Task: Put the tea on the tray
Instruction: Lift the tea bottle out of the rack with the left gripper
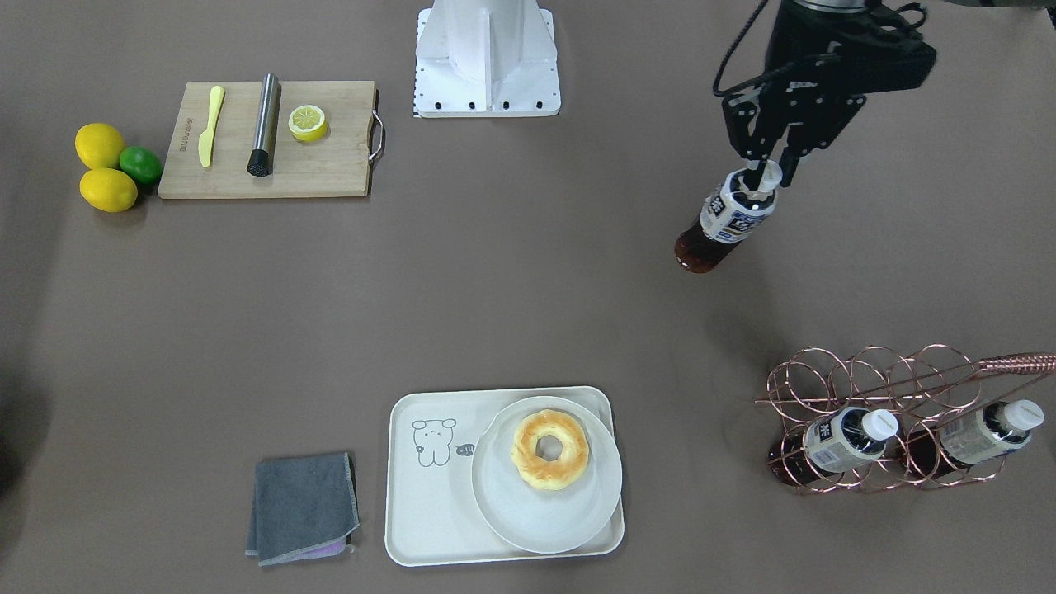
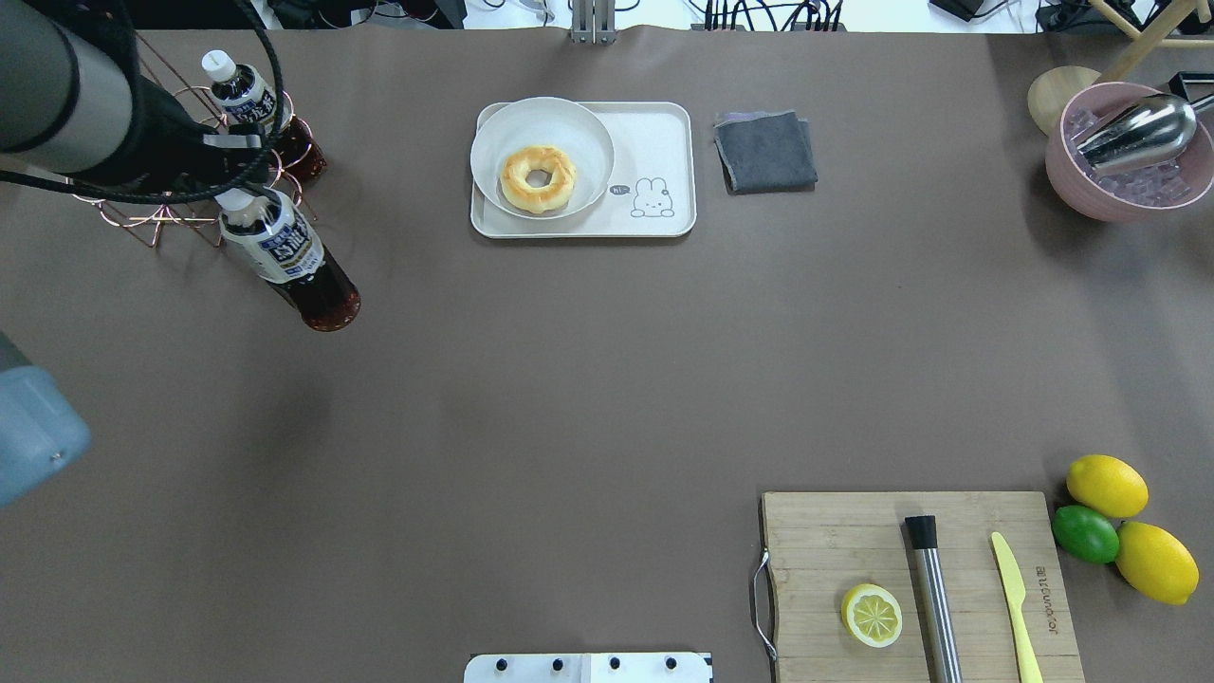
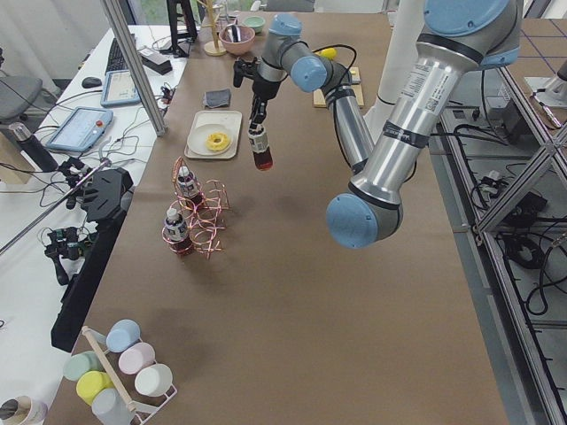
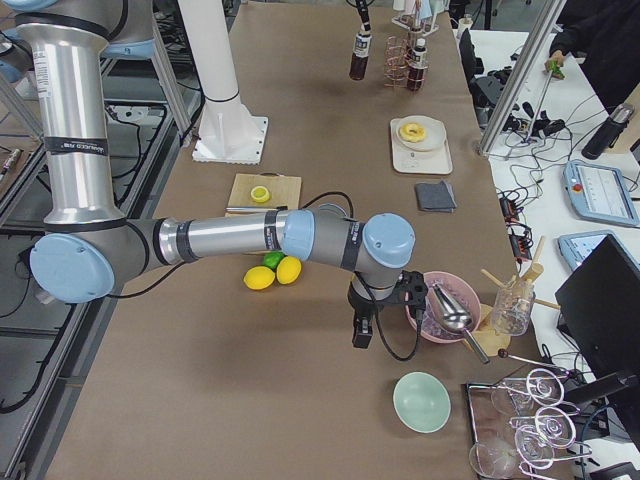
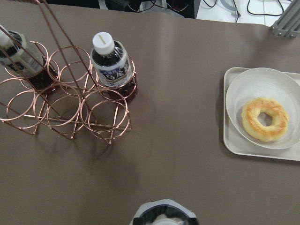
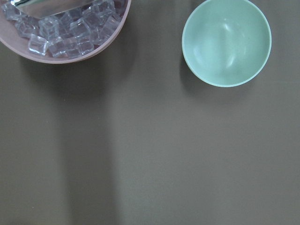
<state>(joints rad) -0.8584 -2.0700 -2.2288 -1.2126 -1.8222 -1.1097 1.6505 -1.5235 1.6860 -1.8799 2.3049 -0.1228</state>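
Observation:
My left gripper needs to let go of the tea bottle on the bare table (image 1: 506, 248) between the white base and the tray.
My left gripper (image 1: 767, 169) is shut on the white cap of a tea bottle (image 1: 730, 216) of dark brown liquid. The bottle hangs tilted above the table, clear of the rack; it also shows in the overhead view (image 2: 285, 254). The cream tray (image 1: 429, 511) with the line-drawn bunny lies at the table's far edge, well away from the bottle. A round white plate (image 1: 536, 516) with a donut (image 1: 550, 450) covers most of it. My right gripper (image 4: 360, 335) hangs low near the pink ice bowl (image 4: 440, 310); I cannot tell whether it is open or shut.
A copper wire rack (image 1: 874, 388) holds two more tea bottles (image 1: 841, 440) (image 1: 982, 429). A folded grey cloth (image 1: 301, 507) lies beside the tray. A wooden cutting board (image 1: 272, 165) with knife, muddler and lemon half sits near the robot. A mint bowl (image 6: 226, 42) lies under my right wrist.

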